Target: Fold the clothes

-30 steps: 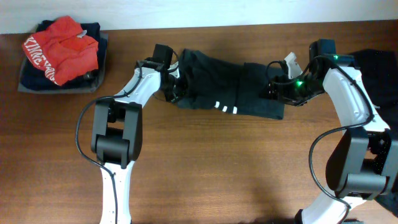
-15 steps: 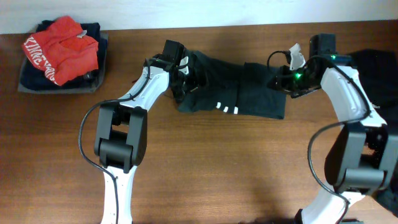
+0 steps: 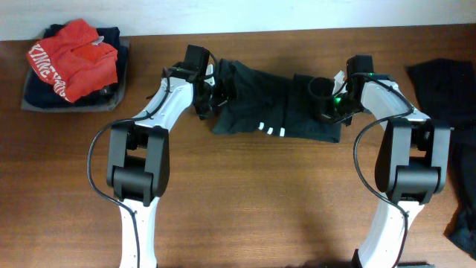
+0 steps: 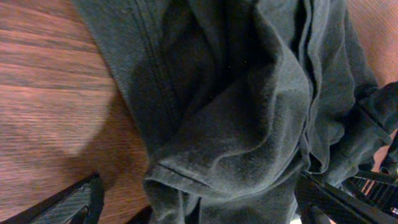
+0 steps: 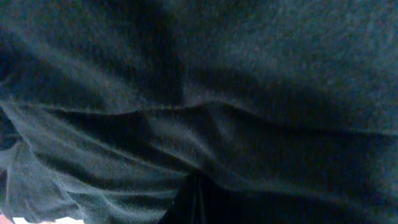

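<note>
Next, I close my left gripper on the dark garment's rumpled hem point(image 3: 219, 98) point(image 4: 183, 193), at the end that is farthest from my right gripper.
A dark garment point(image 3: 271, 100) with small white stripes point(image 3: 270, 131) lies bunched across the back middle of the table. My left gripper point(image 3: 210, 93) sits over its left end. In the left wrist view its fingers point(image 4: 71, 203) stand wide open, one on each side of a rumpled hem of the garment point(image 4: 249, 124), holding nothing. My right gripper point(image 3: 326, 104) is pressed into the garment's right end. The right wrist view is filled with dark cloth point(image 5: 249, 74), and creases run into the shut right gripper point(image 5: 194, 198) at the bottom.
A stack of folded clothes with a red piece point(image 3: 73, 56) on top rests on a grey tray point(image 3: 121, 82) at the back left. More dark clothing point(image 3: 446, 85) lies at the right edge, and another dark piece point(image 3: 465, 219) at the front right.
My left gripper has opened and let go of the garment's left end. My right gripper has moved left onto the garment's right end and shut there.
</note>
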